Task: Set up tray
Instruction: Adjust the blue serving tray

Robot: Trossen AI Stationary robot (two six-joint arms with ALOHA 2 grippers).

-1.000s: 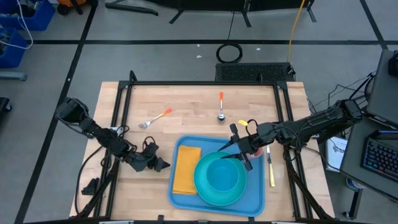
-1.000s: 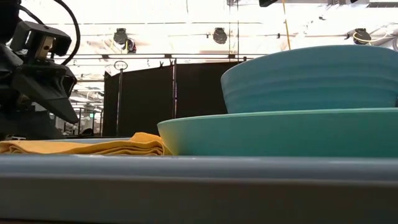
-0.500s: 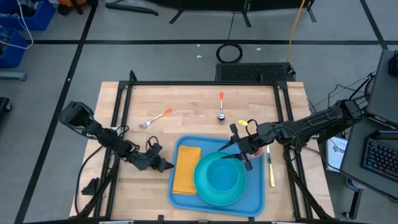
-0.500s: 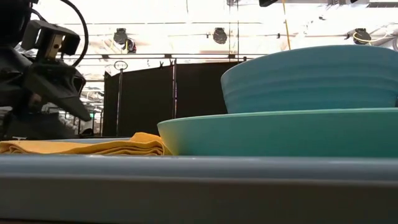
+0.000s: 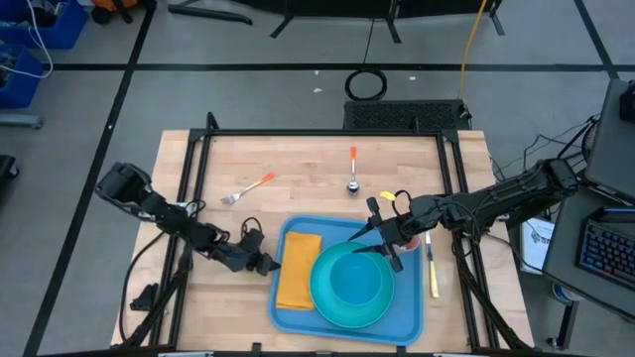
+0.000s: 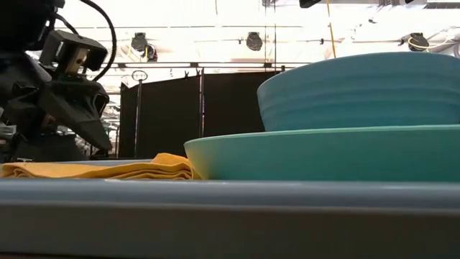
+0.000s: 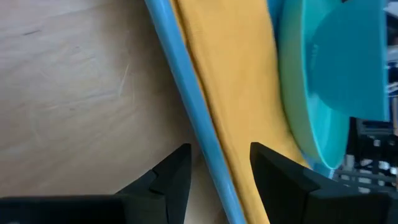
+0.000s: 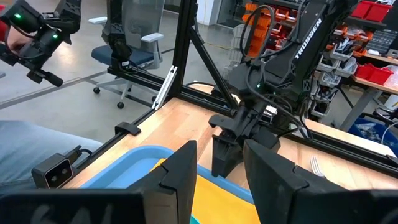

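The blue tray lies crooked to the black frame rails. Next, my left gripper pinches the tray's rim (image 7: 212,149) beside the yellow napkin and pulls the tray straighter.
The blue tray (image 5: 409,319) lies on the near half of the wooden table. It holds a folded yellow napkin (image 5: 298,270) and a teal bowl (image 5: 357,283) standing in a teal plate (image 5: 327,302). My left gripper (image 5: 266,264) is low at the tray's left rim (image 7: 186,93) and open. One finger stands over the bare table and the other over the napkin (image 7: 236,93), with a gap to the rim on both sides. My right gripper (image 5: 385,248) hovers open above the tray's far right part, holding nothing (image 8: 221,155).
A fork (image 5: 248,188) and a spoon (image 5: 352,174), both orange-handled, lie on the far half of the table. A yellow-handled knife (image 5: 433,266) lies just right of the tray. Black frame rails (image 5: 193,198) run along the table's edges. Bare wood lies left of the tray.
My left gripper has moved toward the table's right edge and a little down, up to the tray's left rim, staying open. My right arm has kept still.
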